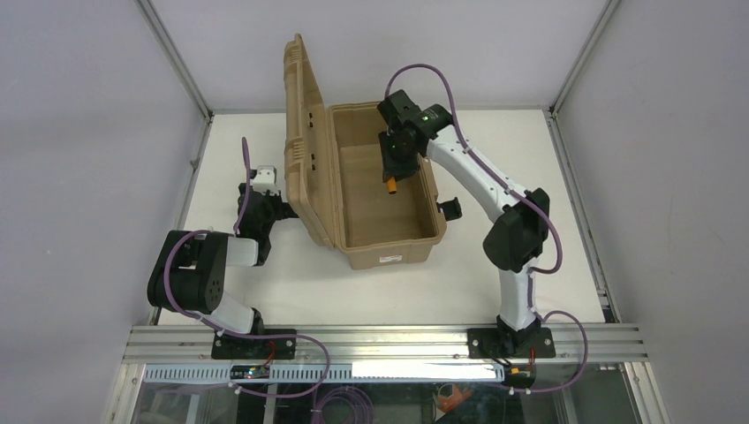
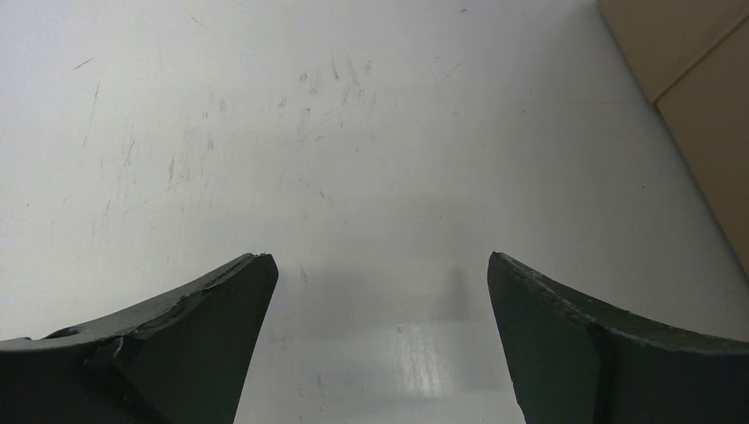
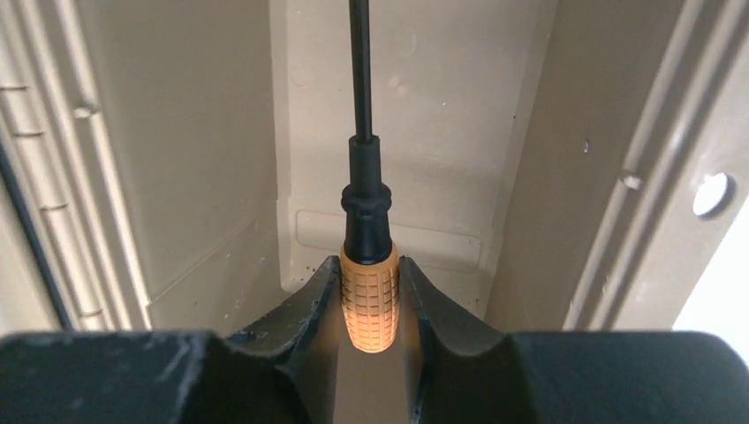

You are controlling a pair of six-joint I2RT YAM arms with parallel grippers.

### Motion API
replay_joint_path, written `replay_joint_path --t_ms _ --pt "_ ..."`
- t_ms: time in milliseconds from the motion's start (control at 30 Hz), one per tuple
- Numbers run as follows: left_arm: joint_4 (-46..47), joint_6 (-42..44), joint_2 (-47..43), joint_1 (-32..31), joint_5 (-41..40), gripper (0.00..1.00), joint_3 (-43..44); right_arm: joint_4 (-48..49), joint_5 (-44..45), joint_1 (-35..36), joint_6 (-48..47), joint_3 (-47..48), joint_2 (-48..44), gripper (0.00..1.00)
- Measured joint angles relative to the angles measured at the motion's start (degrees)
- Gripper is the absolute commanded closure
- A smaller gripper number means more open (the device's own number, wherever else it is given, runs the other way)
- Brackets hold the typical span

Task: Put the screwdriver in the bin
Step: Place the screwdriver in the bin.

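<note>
The robot's right gripper will release the screwdriver so it lies flat on the middle of the bin's bottom [image 1: 380, 192] [image 3: 403, 53].
The bin [image 1: 389, 243] is a large tan hard case lying open in the middle of the table, its ribbed lid [image 1: 305, 132] standing up on the left. My right gripper [image 1: 393, 172] hangs over the bin's open cavity and is shut on the screwdriver [image 1: 391, 183]. In the right wrist view the gripper [image 3: 369, 265] clamps the orange handle [image 3: 369, 305], and the thin black shaft points down into the bin [image 3: 203, 150]. My left gripper [image 1: 265, 205] is open and empty just left of the lid; its view [image 2: 380, 261] shows only bare table between the fingers.
A black latch [image 1: 452, 209] sticks out from the bin's right side. Metal frame posts and white walls bound the table at left, right and back. A corner of the tan bin [image 2: 698, 97] shows at the right of the left wrist view.
</note>
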Motion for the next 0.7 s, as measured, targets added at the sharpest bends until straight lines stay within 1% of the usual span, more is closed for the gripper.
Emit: replay_joint_path --t_ms 333,533,700 --pt "0.0 0.0 0.0 0.0 0.0 0.01 0.0 5.0 0.8 0.5 2.6 -4.4 8.2 0.82" --pt "0.0 0.0 0.0 0.0 0.0 0.01 0.0 7.2 0.6 0.7 3.8 -5.3 12.7 0.82" --pt "0.0 0.0 0.0 0.0 0.0 0.01 0.0 8.5 0.6 0.9 4.5 -5.4 15.5 0.78"
